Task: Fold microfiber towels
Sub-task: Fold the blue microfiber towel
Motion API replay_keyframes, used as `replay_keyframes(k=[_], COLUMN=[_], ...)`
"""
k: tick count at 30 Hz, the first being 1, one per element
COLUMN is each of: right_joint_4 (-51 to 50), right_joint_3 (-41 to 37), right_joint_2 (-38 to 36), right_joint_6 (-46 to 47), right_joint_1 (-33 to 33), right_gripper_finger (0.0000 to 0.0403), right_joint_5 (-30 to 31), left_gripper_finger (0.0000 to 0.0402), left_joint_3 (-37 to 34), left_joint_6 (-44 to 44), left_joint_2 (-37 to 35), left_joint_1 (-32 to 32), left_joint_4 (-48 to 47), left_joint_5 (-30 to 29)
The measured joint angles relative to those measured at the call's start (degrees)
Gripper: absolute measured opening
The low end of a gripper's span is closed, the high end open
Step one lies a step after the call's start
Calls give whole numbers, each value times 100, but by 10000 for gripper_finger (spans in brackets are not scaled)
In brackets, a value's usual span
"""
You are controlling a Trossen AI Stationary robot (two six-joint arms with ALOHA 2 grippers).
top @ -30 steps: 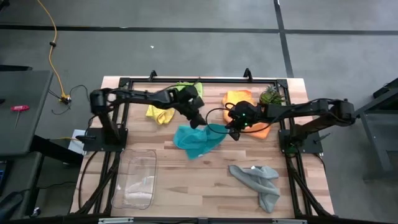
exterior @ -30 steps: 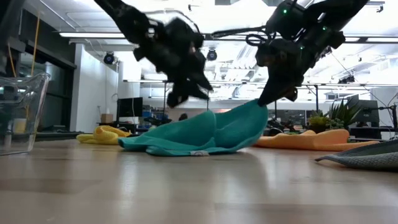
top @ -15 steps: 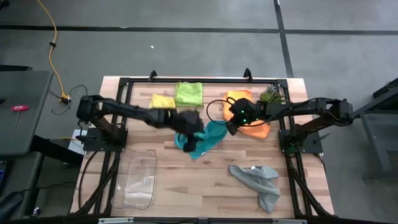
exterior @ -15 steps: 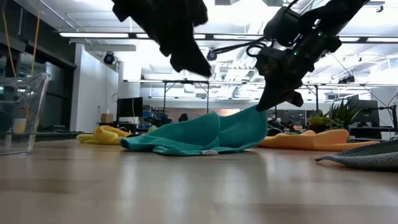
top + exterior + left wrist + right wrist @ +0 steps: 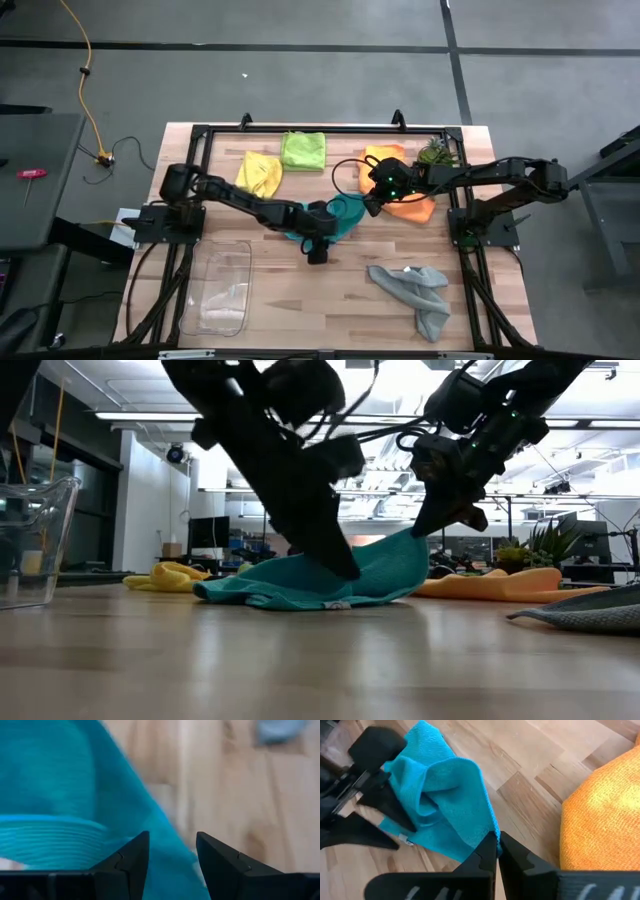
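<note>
The teal towel is lying rumpled under my right gripper's pinch, so next I grab the towel's near edge (image 5: 338, 604) with my left gripper, then lift and spread it with both before folding.
The teal towel (image 5: 340, 215) lies rumpled at the table's middle, and its right end is raised. My right gripper (image 5: 496, 836) is shut on that end. My left gripper (image 5: 172, 837) stands open low over the towel's near edge (image 5: 330, 585), one finger on either side of that edge. The yellow towel (image 5: 259, 172) and the folded lime green towel (image 5: 303, 150) lie at the far left. At the far right lies the orange towel (image 5: 400, 190), and the grey towel (image 5: 415, 290) is at the near right. My right gripper pinches the teal towel's raised right edge (image 5: 489, 822) between its two shut fingers. It comes slanting down from the table's right. That end is lifted off the wood, and the rest of the towel (image 5: 290, 585) slopes down and lies on the table. Whether my left gripper touches the towel, I cannot tell.
A clear plastic tray (image 5: 222, 288) stands at the near left. A small spiky green plant (image 5: 435, 153) sits at the far right corner. Bare wood shows between the tray and the grey towel.
My left gripper has swung from the far side of the teal towel toward the table's near edge and has come down to the towel's near edge, rolling as it went. My right gripper has kept its hold, and the towel lies as before.
</note>
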Motion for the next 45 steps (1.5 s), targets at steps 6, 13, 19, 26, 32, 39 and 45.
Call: replay_keyframes(k=[6,13,19,26,32,39,45], right_joint_4=[2,2,2,5,11,37,-26], right_joint_3=[0,0,0,0,0,0,217], right_joint_2=[0,0,0,0,0,0,-287], right_joint_6=[-29,-42,-90,-109,-109,-109,-339], right_joint_1=[0,0,0,0,0,0,2], right_gripper_finger=[0,0,0,0,0,0,0], right_joint_5=[0,-4,-2,-3,-2,0,-72], left_gripper_finger=[152,152,152,127,56,6,2], left_joint_3=[6,-1,6,7,6,6,-3], left_joint_6=[-204,-111,-93,-150,-181,-285,-229], left_joint_2=[42,130,119,213,211,181,-880], left_joint_1=[203,281,150,105,125,148,374], left_joint_4=[60,-63,-35,-3,-12,-31,-642], left_joint_5=[-280,-120,-130,-441,-535,-365,68])
